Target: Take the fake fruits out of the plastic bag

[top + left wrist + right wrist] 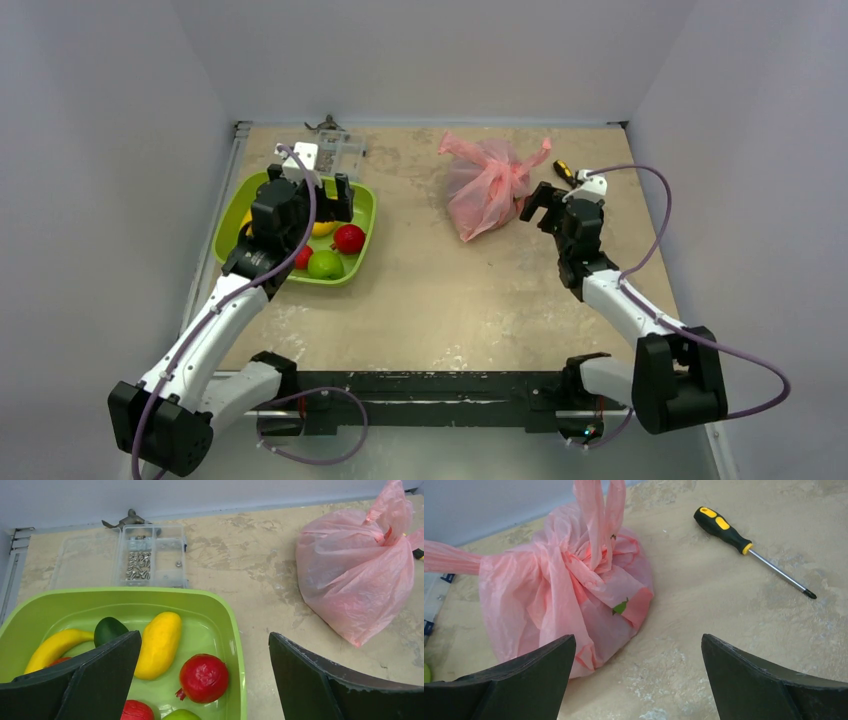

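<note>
Next, my right gripper will go to the pink plastic bag and grab the fold (487,207) (571,624) hanging below its knot on the near side.
The pink plastic bag (487,187) lies tied at its handles at the back middle of the table, also seen in the left wrist view (357,575) and the right wrist view (559,595). A small green printed leaf (620,607) shows at its side; its contents are hidden. Fake fruits lie in the lime-green tray (365,215): red ones (203,678), a yellow oval one (159,644), a banana (52,647), a dark green one (109,629), a green one (325,265). My left gripper (205,635) hangs open over the tray. My right gripper (638,637) stands open, just right of the bag.
A yellow-and-black screwdriver (744,545) lies on the table to the right of the bag. A clear plastic box with screws (150,555) sits behind the tray near the back wall. Grey walls close the table on three sides.
</note>
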